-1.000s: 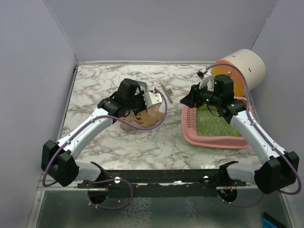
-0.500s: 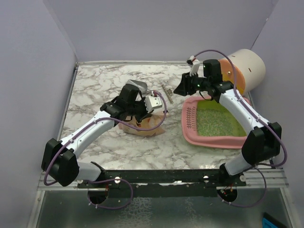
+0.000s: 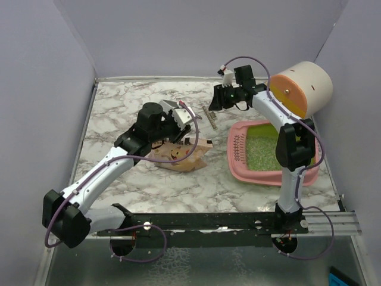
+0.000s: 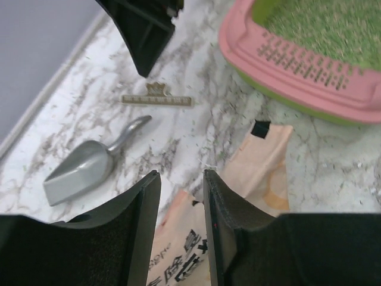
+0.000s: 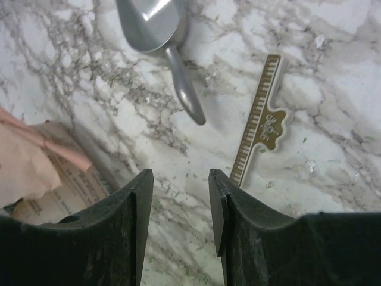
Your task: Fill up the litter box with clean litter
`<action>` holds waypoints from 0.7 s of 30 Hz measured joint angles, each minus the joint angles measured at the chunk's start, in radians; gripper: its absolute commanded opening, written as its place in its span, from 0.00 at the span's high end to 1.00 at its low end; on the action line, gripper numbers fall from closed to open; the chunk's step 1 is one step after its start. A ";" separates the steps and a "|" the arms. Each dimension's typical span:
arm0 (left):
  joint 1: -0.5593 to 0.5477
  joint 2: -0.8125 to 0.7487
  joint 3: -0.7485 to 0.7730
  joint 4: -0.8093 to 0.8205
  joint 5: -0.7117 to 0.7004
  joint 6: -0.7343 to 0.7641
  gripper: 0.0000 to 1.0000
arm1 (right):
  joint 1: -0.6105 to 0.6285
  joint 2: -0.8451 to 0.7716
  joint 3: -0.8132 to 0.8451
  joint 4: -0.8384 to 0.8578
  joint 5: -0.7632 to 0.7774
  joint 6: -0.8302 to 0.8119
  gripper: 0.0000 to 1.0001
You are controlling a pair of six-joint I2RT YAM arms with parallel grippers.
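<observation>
The gold comb-shaped clip lies beside the handle of the scoop. Next, I close my right gripper on the middle tab (image 3: 212,114) (image 5: 271,128) of that clip.
The pink litter box (image 3: 238,164) sits on the right of the table, its lime-green inside covered with pale-green clean litter (image 3: 262,149); its slotted rim (image 4: 297,65) and the litter (image 4: 321,24) also show in the left wrist view. My left gripper (image 3: 178,119) is open well above the tan printed bag (image 3: 184,156), which lies flat on the table; the bag (image 4: 262,173) shows below its jaws. My right gripper (image 3: 215,101) is open and empty, low over the bare marble, close to the grey metal scoop (image 5: 155,24).
A gold comb-shaped clip (image 5: 262,125) lies beside the scoop's handle (image 5: 184,89). The scoop (image 4: 83,170) lies near the back wall. A cream and orange cylinder (image 3: 300,86) lies behind the litter box. Stray granules dot the marble. Purple walls enclose three sides.
My right arm has swung from over the litter box to the back middle, near the scoop. My left gripper has risen a little; the bag now lies flatter on the table.
</observation>
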 measured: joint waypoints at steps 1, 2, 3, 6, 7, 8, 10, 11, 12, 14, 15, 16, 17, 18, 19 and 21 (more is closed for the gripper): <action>0.000 -0.022 -0.003 0.028 -0.028 -0.029 0.62 | 0.000 0.031 0.035 -0.013 0.019 0.001 0.57; 0.000 -0.041 -0.004 0.051 -0.047 -0.048 0.62 | 0.000 0.061 0.076 -0.031 0.032 0.001 0.57; 0.000 -0.062 -0.010 0.082 -0.069 -0.071 0.62 | 0.000 0.088 0.117 -0.041 0.045 0.000 0.58; 0.000 -0.138 -0.063 0.183 -0.134 -0.118 0.62 | 0.000 0.204 0.281 -0.084 0.083 -0.002 0.60; 0.000 -0.157 -0.080 0.204 -0.155 -0.128 0.62 | 0.000 0.232 0.313 -0.092 0.093 -0.002 0.60; 0.000 -0.174 -0.102 0.227 -0.175 -0.138 0.62 | 0.000 0.256 0.336 -0.104 0.106 -0.001 0.60; 0.000 -0.192 -0.136 0.257 -0.210 -0.152 0.62 | 0.000 0.293 0.362 -0.127 0.131 0.000 0.60; 0.000 -0.194 -0.146 0.261 -0.224 -0.157 0.62 | 0.000 0.307 0.367 -0.139 0.143 0.000 0.60; 0.000 -0.194 -0.153 0.263 -0.233 -0.161 0.62 | 0.000 0.320 0.370 -0.150 0.155 0.000 0.59; 0.000 -0.194 -0.167 0.264 -0.249 -0.166 0.62 | 0.000 0.342 0.372 -0.175 0.179 -0.001 0.59; 0.000 -0.194 -0.171 0.264 -0.254 -0.168 0.62 | 0.000 0.349 0.372 -0.184 0.187 -0.002 0.59; 0.000 -0.194 -0.174 0.265 -0.257 -0.169 0.62 | 0.000 0.355 0.372 -0.190 0.194 -0.003 0.59; 0.000 -0.194 -0.177 0.266 -0.259 -0.171 0.62 | 0.000 0.359 0.372 -0.197 0.201 -0.005 0.59; 0.000 -0.193 -0.180 0.268 -0.260 -0.172 0.62 | 0.000 0.363 0.371 -0.208 0.206 -0.008 0.59; 0.000 -0.193 -0.180 0.270 -0.260 -0.172 0.62 | 0.000 0.365 0.371 -0.212 0.209 -0.010 0.59; 0.000 -0.192 -0.181 0.271 -0.260 -0.172 0.62 | 0.000 0.367 0.371 -0.216 0.212 -0.012 0.59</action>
